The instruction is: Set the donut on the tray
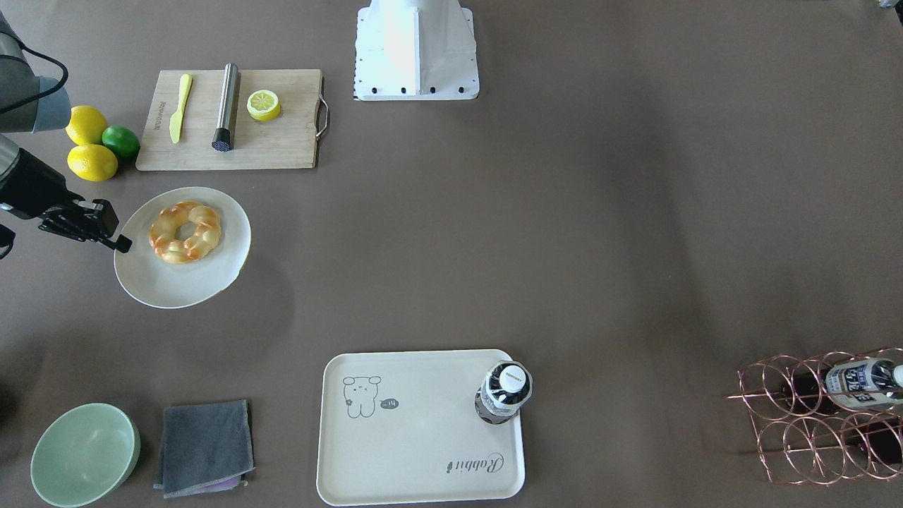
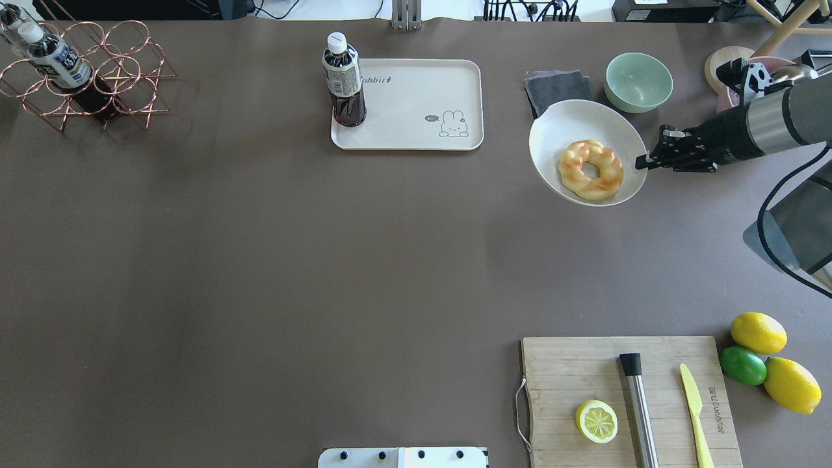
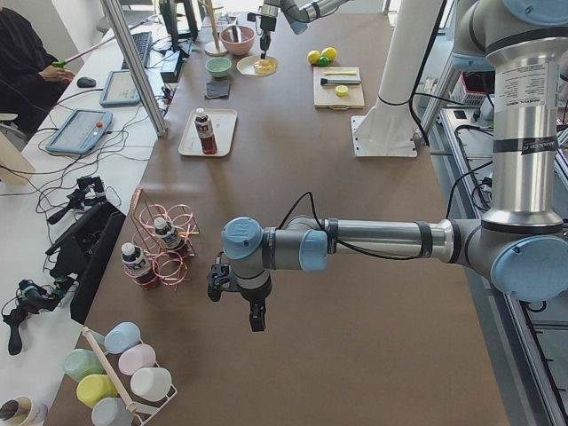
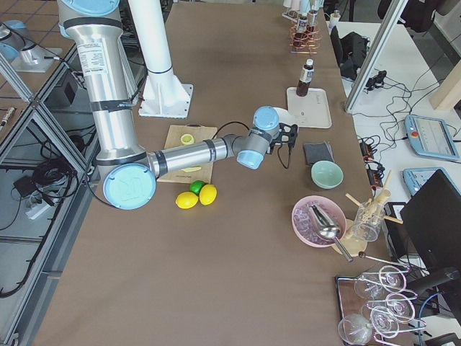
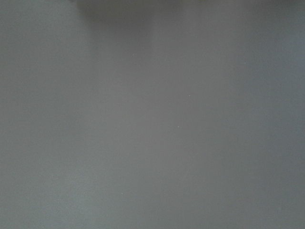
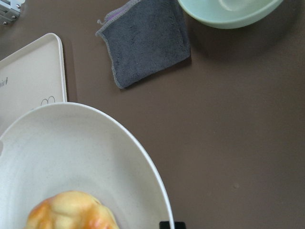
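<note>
The plate with the donut will go down from my right gripper on the cream tray's bear-drawing side (image 1: 391,429) (image 6: 33,95), beside the bottle.
The donut (image 1: 185,232), a glossy golden braided ring, lies on a round off-white plate (image 1: 176,282). My right gripper (image 1: 120,243) is shut on the plate's rim and holds it above the table; its shadow falls off to one side. The overhead view shows the donut (image 2: 590,169), the plate (image 2: 565,123) and the right gripper (image 2: 643,162). The right wrist view shows the donut (image 6: 71,212) on the plate (image 6: 71,152). The cream tray (image 1: 423,437) with the rabbit drawing lies apart, with a bottle (image 1: 504,391) on one corner. My left gripper (image 3: 256,315) hovers over bare table; I cannot tell its state.
A wooden cutting board (image 1: 282,141) holds a lemon half (image 1: 263,104), a yellow knife and a steel tube. Two lemons and a lime (image 1: 121,140) lie beside it. A green bowl (image 1: 85,455) and grey cloth (image 1: 204,448) sit near the tray. A copper wire rack (image 1: 825,416) holds bottles.
</note>
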{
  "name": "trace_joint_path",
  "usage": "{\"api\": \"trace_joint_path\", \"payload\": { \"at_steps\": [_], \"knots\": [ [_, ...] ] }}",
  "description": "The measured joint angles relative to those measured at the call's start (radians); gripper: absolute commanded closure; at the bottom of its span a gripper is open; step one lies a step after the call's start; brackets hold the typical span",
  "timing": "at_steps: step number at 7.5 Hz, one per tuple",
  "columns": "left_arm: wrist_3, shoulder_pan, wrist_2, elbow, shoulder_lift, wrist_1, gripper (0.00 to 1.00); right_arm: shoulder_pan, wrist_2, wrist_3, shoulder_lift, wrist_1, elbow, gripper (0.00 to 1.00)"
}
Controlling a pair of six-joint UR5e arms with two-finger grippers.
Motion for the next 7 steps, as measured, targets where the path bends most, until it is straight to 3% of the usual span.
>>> {"api": "trace_joint_path", "payload": {
  "at_steps": [2, 5, 7],
  "knots": [
    [-0.001, 0.003, 0.0, 0.001, -0.008, 0.001, 0.02, -0.006, -0.044, 0.074, 0.103, 0.0, -0.082, 1.0],
    [-0.002, 0.008, 0.0, 0.004, -0.014, 0.003, 0.02, -0.053, -0.165, 0.204, 0.325, -0.006, -0.287, 1.0],
    [-0.002, 0.009, 0.0, 0.005, -0.015, 0.003, 0.02, -0.079, -0.228, 0.234, 0.453, -0.106, -0.368, 1.0]
  ]
}}
